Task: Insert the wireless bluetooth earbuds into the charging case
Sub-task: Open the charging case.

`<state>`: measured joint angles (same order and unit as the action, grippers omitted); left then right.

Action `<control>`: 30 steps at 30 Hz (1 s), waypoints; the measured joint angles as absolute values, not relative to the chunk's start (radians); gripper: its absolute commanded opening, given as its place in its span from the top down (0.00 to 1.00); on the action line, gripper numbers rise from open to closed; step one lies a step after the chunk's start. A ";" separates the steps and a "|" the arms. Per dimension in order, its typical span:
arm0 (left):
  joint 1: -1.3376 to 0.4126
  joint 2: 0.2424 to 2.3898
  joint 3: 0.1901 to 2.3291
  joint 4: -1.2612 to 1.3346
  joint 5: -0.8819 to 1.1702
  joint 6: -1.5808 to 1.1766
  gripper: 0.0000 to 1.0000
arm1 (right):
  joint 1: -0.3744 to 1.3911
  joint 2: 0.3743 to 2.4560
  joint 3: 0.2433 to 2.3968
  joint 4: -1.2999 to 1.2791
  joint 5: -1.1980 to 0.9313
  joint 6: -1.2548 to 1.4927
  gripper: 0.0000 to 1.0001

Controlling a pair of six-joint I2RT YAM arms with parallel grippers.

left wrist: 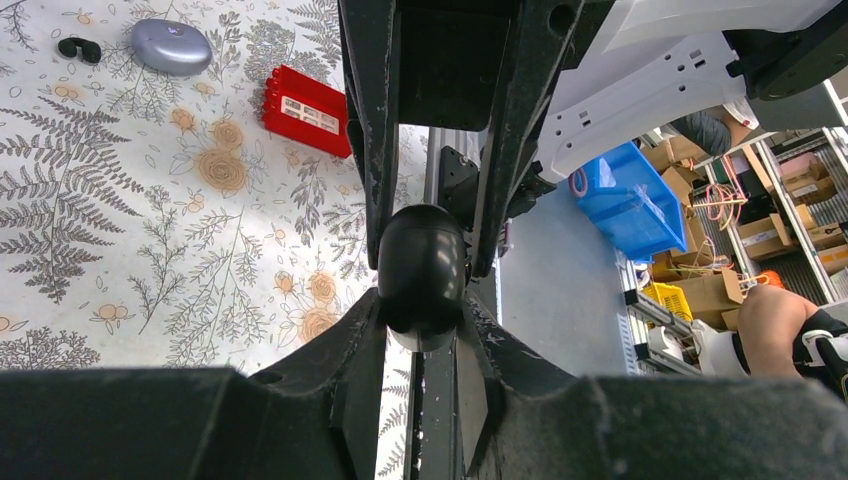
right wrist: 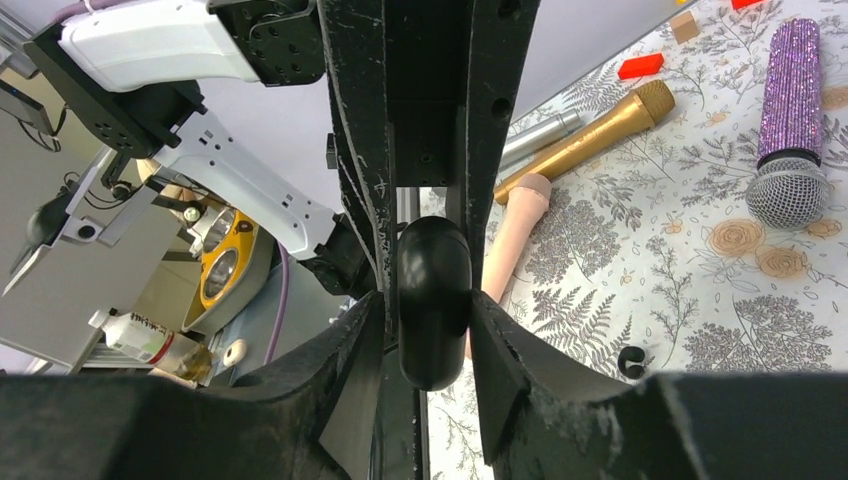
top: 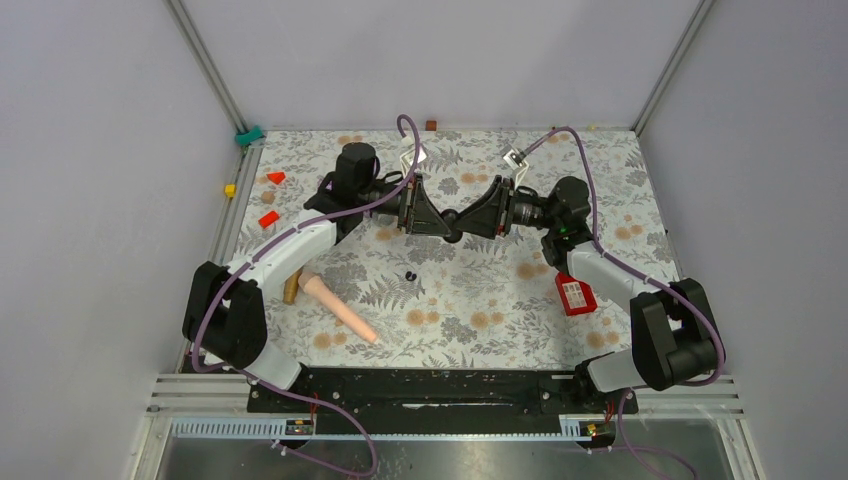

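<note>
The robot's left gripper has a shallow pinch on the near end of the charging case, so it should open and take the case body (left wrist: 422, 285) deeper before the lid gets opened.
A black oval charging case (top: 453, 232) hangs above the middle of the flowered table, held from both sides. My left gripper (top: 445, 225) comes in from the left and is shut on it; in the left wrist view its fingers (left wrist: 365, 350) pinch the case (left wrist: 420, 260) at its near end. My right gripper (top: 462, 228) is shut on the same case (right wrist: 433, 290) from the other side. One small black earbud (top: 409, 276) lies on the table in front of the grippers and also shows in the right wrist view; another earbud (left wrist: 78, 47) shows in the left wrist view.
A red box (top: 575, 293) lies by the right arm, with a grey-lavender oval pod (left wrist: 172, 47) near it. A pink microphone (top: 340, 308) and a gold microphone (right wrist: 590, 140) lie at front left, a purple glitter microphone (right wrist: 790, 110) farther back. Small red blocks (top: 268, 218) sit at the left edge.
</note>
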<state>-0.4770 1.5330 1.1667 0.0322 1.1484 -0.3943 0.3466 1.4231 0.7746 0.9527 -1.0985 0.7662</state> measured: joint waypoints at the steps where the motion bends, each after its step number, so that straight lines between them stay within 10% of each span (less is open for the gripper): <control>1: -0.477 1.533 1.166 0.033 1.149 -0.395 0.95 | 0.347 1.423 0.775 0.948 -1.099 0.762 0.62; 11: -0.476 1.532 1.156 0.033 1.149 -0.379 0.34 | 0.351 1.423 0.781 0.900 -1.117 0.740 0.80; 30: -0.533 1.571 1.346 -0.531 1.128 0.134 0.38 | 0.389 1.357 1.018 0.071 -1.119 0.141 0.80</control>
<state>-0.5331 1.5715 1.3457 -0.5312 1.1278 0.1341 0.3885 1.3571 1.0176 0.0711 -1.1191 0.1413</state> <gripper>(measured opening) 0.640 0.347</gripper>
